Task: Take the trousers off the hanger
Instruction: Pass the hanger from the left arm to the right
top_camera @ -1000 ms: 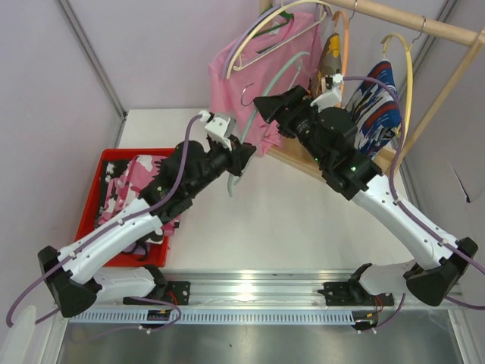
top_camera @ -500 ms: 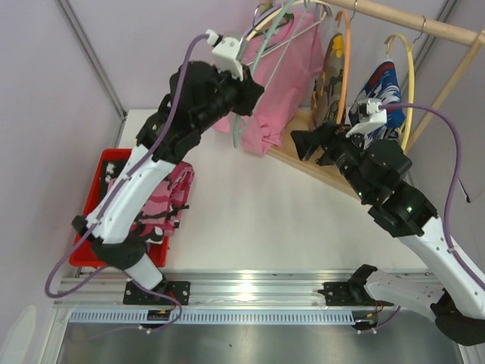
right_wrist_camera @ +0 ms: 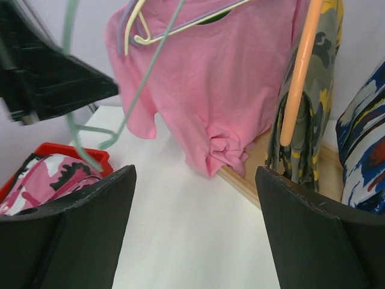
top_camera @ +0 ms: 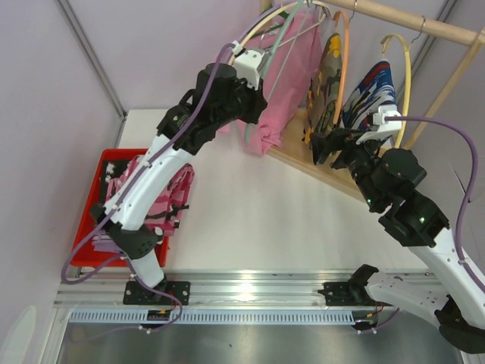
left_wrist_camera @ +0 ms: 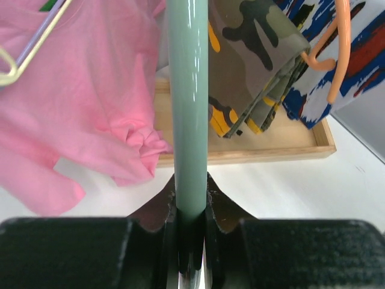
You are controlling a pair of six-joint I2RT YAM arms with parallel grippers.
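Observation:
The mint-green hanger is held by my left gripper far above its lower end, so next my right gripper grabs the hanger's arm [left_wrist_camera: 190, 120] while my left gripper takes a new hold lower down.
My left gripper [top_camera: 254, 106] is raised and shut on a bare mint-green hanger [top_camera: 267, 72], whose bar [left_wrist_camera: 187, 102] runs straight up from between the jaws. Pink-and-black camouflage trousers [top_camera: 155, 189] lie in the red bin [top_camera: 95, 205]. Yellow-olive camouflage trousers [top_camera: 331, 76] hang on an orange hanger [right_wrist_camera: 301, 72]. Blue, white and red print trousers [top_camera: 371, 95] hang on a yellow hanger [top_camera: 409, 68]. My right gripper [top_camera: 318, 148] is open with nothing in it, raised beside the camouflage trousers [right_wrist_camera: 301, 144]; white table shows between its fingers [right_wrist_camera: 90, 223].
A plain pink T-shirt [top_camera: 288, 68] hangs on a green hanger from the wooden rail [top_camera: 424, 26], just right of my left gripper. The rack's wooden base [top_camera: 326, 171] lies on the table under the clothes. A slanted wooden post [top_camera: 443, 98] stands at the right.
My left arm has lifted the mint hanger a little higher and back toward the rail. The right gripper has pulled back from the pink T-shirt to the camouflage trousers.

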